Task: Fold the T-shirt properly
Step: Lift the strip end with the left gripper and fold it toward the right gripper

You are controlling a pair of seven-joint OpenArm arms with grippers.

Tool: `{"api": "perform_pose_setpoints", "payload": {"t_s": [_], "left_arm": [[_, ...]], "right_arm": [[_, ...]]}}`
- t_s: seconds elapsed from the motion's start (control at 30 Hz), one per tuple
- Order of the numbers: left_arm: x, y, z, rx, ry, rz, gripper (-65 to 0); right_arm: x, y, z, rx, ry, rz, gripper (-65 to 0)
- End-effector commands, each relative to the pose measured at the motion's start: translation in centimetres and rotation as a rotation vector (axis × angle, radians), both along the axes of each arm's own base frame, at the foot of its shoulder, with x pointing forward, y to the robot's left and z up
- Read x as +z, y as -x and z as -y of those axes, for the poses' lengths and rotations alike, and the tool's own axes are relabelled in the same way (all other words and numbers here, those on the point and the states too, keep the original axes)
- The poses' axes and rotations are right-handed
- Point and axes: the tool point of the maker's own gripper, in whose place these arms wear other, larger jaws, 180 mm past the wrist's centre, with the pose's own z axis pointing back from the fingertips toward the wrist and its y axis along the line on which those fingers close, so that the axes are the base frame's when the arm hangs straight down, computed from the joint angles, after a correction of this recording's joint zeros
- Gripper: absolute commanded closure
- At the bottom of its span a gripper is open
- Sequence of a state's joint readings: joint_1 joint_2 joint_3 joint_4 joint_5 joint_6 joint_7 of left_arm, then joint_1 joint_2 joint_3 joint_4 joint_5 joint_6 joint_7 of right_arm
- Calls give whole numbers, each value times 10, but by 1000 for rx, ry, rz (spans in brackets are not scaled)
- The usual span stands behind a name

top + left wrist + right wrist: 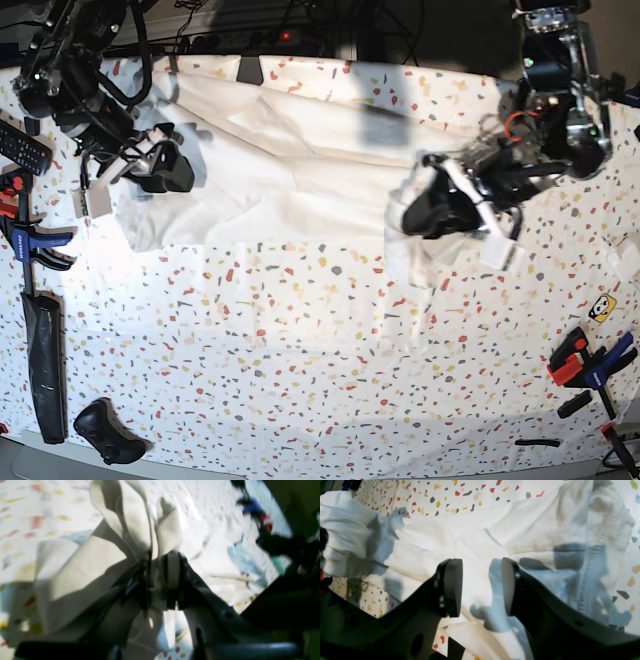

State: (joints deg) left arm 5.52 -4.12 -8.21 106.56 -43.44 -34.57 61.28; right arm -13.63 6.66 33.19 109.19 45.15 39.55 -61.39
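Next, I release the bunched fold on the middle of the white T-shirt [318, 190] from my left gripper.
The white T-shirt [290, 170] lies spread and wrinkled across the far half of the speckled table. In the base view my left gripper [408, 214] is at the shirt's right end. In the left wrist view it [160, 577] is shut on a bunched fold of the shirt [82, 572], which is raised off the table. My right gripper [168, 174] is over the shirt's left end. In the right wrist view it [481, 587] is open and empty, both pads just above the cloth [532, 525]. A stitched hem [595, 567] lies to its right.
A remote [20, 146], a blue clamp [30, 240], a long black tool [45, 360] and a black controller [105, 432] lie along the left edge. More clamps [590, 360] and a yellow tag [601, 309] sit at the right edge. Cables run behind the table.
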Motion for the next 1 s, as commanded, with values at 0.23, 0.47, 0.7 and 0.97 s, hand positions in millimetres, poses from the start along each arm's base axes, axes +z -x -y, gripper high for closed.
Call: {"api": "perform_pose_setpoints", "payload": {"t_s": [0.23, 0.47, 0.7, 0.97], "left_arm": [[4, 2, 39, -84, -56, 75, 0], [-4, 4, 62, -96, -124, 97, 0], [-11, 7, 64, -117, -173, 94, 0], [9, 18, 82, -159, -1, 61, -237]], "right_arm": [[13, -6, -1, 8, -1, 53, -259], [13, -6, -1, 8, -2, 53, -259], [13, -6, -1, 8, -2, 53, -259], [15, -9, 0, 4, -4, 67, -259]]}}
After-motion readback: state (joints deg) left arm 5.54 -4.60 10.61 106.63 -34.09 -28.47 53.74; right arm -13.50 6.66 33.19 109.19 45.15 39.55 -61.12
